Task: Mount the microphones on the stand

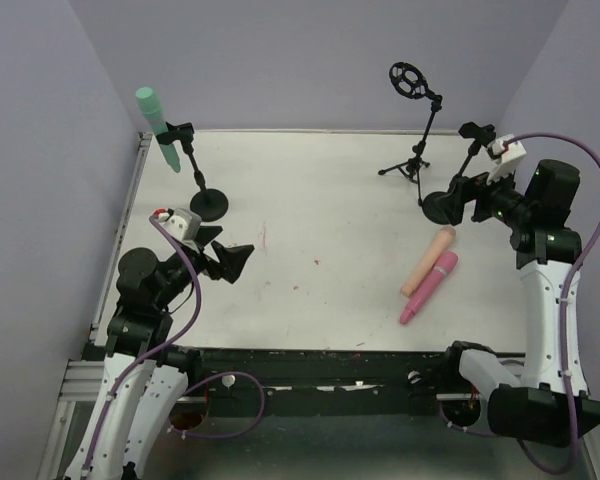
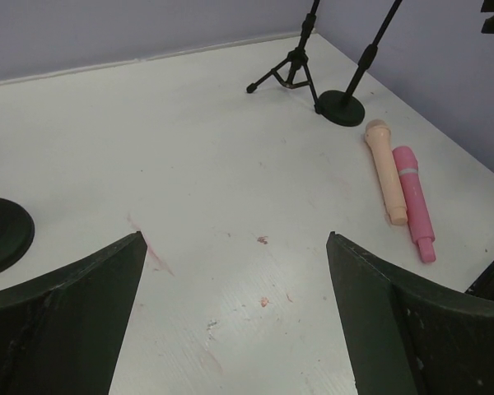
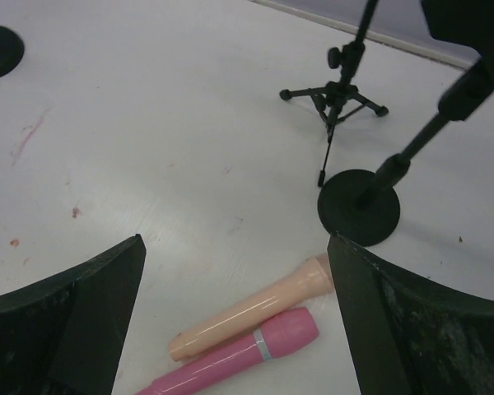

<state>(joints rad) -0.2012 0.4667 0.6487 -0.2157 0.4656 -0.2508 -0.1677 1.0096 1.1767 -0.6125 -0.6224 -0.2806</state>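
Next, I move my right gripper to the round-base stand with the empty clip and close it on the stand's pole (image 1: 473, 151) (image 3: 466, 95) just below the clip.
The mint green microphone (image 1: 150, 115) sits tilted in the clip of the left round-base stand (image 1: 210, 204). The peach microphone (image 1: 427, 262) and the pink microphone (image 1: 429, 287) lie side by side on the table at the right. They also show in the right wrist view as peach (image 3: 255, 309) and pink (image 3: 239, 354). A tripod stand with an empty ring mount (image 1: 410, 80) and a round-base stand (image 1: 442, 207) with an empty clip stand at the back right. My left gripper (image 1: 230, 257) is open and empty. My right gripper (image 1: 458, 195) is open and empty above the two microphones.
The white table (image 1: 310, 220) is closed in by lilac walls at the back and sides. The tripod's legs (image 3: 336, 95) spread just left of the right stand's base (image 3: 360, 206). A purple cable runs along each arm.
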